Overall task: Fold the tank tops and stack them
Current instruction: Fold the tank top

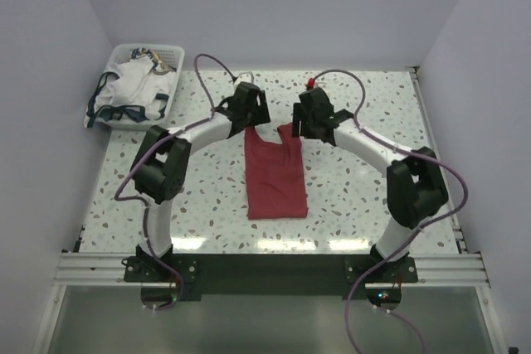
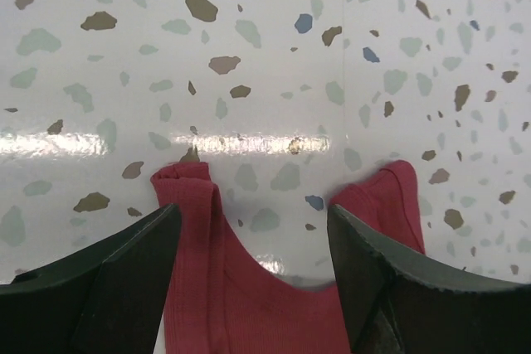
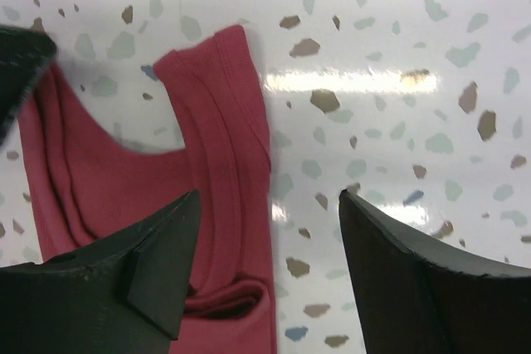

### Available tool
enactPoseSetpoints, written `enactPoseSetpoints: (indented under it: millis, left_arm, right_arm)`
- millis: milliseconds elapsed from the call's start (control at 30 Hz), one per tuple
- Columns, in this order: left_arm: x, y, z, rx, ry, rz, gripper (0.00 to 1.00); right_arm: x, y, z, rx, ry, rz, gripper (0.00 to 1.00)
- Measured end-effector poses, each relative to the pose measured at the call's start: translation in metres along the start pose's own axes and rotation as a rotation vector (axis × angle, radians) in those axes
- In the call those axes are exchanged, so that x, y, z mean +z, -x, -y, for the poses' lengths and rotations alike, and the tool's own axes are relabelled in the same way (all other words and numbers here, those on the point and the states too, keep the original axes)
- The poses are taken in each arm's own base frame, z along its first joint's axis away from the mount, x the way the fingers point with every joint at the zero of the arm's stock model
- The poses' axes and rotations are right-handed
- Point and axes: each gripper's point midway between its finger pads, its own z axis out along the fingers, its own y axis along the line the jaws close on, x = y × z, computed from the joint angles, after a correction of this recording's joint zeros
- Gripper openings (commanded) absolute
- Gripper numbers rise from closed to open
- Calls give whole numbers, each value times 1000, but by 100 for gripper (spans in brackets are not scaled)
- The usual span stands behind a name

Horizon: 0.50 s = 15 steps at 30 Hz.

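Note:
Next, I need to move my right gripper to the near folded edge's corner (image 1: 305, 215) on its own side of the dark red tank top and close it there.
The dark red tank top (image 1: 275, 176) lies flat on the speckled table, with its two straps pointing to the far side. My left gripper (image 1: 249, 116) hovers over the left strap (image 2: 189, 196), open, with nothing between its fingers (image 2: 124, 275). My right gripper (image 1: 310, 124) is open too and straddles the top's right edge by the right strap (image 3: 217, 97), where a small fold of cloth (image 3: 236, 296) bunches near its left finger (image 3: 141, 271). The white tank top with navy trim (image 1: 133, 87) lies crumpled in a basket at the far left.
The white plastic basket (image 1: 94, 113) stands at the table's far left corner. White walls close in the table on the left, back and right. Purple cables loop over both arms. The arm bases sit on a rail at the near edge.

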Motion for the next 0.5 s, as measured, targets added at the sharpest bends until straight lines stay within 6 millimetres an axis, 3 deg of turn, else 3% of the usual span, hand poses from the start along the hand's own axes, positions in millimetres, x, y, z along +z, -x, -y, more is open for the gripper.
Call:
enactPoseSetpoints:
  millis: [67,167,267,333,500]
  left_arm:
    - [-20,12,3,-10,-21,24,74]
    - [-59,20,1,-40,-49,54,69]
    - [-102,7,-9,-93,-66,67,63]
    - [-128,-24,-20,-130,-78,48,61]
    - [-176,-135,-53,-156,-84,-104,59]
  right_arm:
    - [-19,-9,8,16,17,6,67]
    - [-46,-38,20,49,56,-4,65]
    - [-67,-79,24,56,90,-34,62]
    - [-81,-109,18,49,133,-62,59]
    - [-104,-170,9,60,212,-123,55]
